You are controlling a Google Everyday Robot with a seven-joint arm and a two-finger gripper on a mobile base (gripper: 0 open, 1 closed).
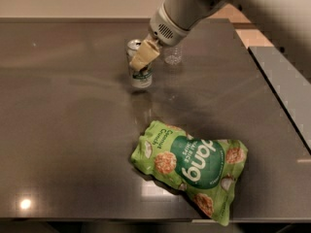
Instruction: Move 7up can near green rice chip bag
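The 7up can, now upright at the back middle, will be let go by my gripper on the table (199,127) just behind the far edge of the green rice chip bag.
The 7up can (140,76), silver-white with green markings, stands upright at the back middle of the dark table (63,130). My gripper (143,57) reaches down from the upper right and is shut on the can; a cream finger (145,56) covers its upper front. The can's base is at or just above the table top, with its reflection right below. The green rice chip bag (192,169) lies flat at the front right, well apart from the can and nearer to the camera.
A clear plastic water bottle (173,55) stands just behind and to the right of the can, partly hidden by my arm (194,6). The table's right edge (265,86) runs diagonally, with a grey surface (289,86) beyond it.
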